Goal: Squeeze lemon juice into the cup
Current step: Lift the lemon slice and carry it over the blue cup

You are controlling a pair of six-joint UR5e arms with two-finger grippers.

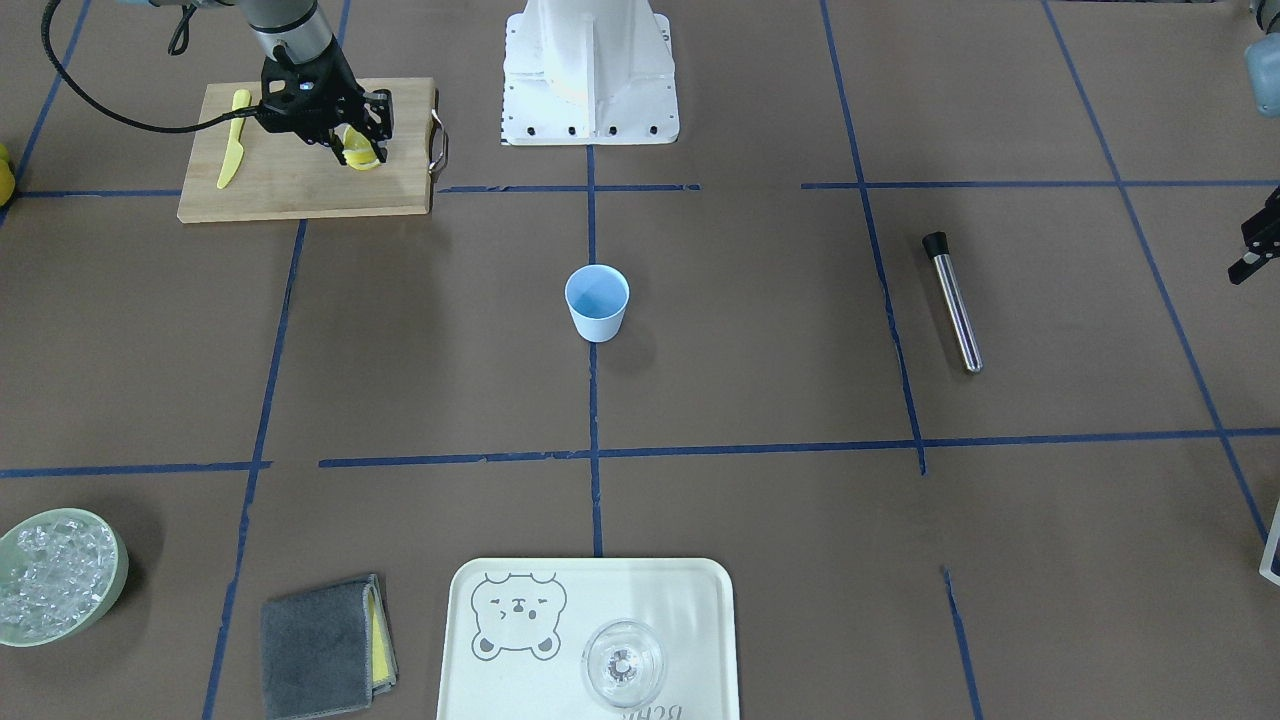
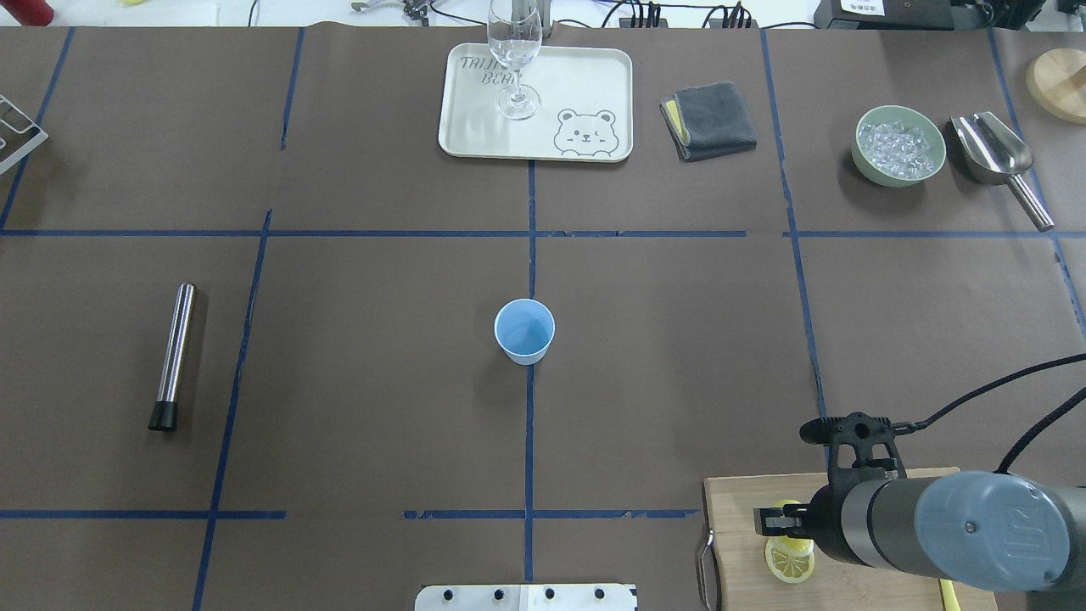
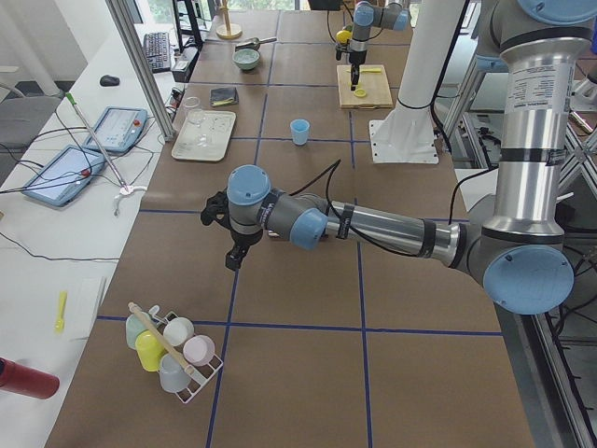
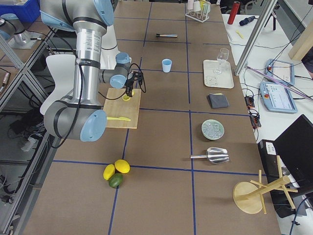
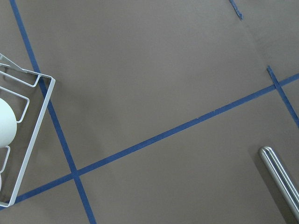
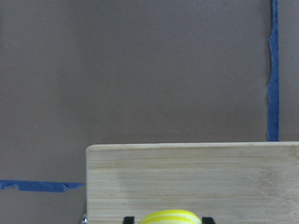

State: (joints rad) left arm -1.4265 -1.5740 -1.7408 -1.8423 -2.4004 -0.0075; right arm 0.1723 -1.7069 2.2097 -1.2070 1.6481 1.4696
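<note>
My right gripper has the yellow lemon slice, held on edge over the cutting board. It will let go of the slice inside the opening of the light-blue cup (image 1: 597,292).
The light-blue cup (image 1: 597,303) stands upright at the table's middle, also in the overhead view (image 2: 524,331). My right gripper (image 1: 358,150) is over the wooden cutting board (image 1: 300,185), shut on a yellow lemon slice (image 1: 352,140) held on edge; the right wrist view shows its rim (image 6: 170,217) between the fingertips. A second slice (image 2: 791,563) lies flat on the board just beside it. My left gripper (image 1: 1248,265) hangs far from the cup at the table's other end; I cannot tell whether it is open or shut.
A yellow plastic knife (image 1: 232,150) lies on the board. A steel muddler (image 1: 953,300) lies on the robot's left side. A tray (image 1: 590,600) with a stemmed glass (image 1: 622,663), a grey cloth (image 1: 325,645) and a green ice bowl (image 1: 55,575) line the far edge.
</note>
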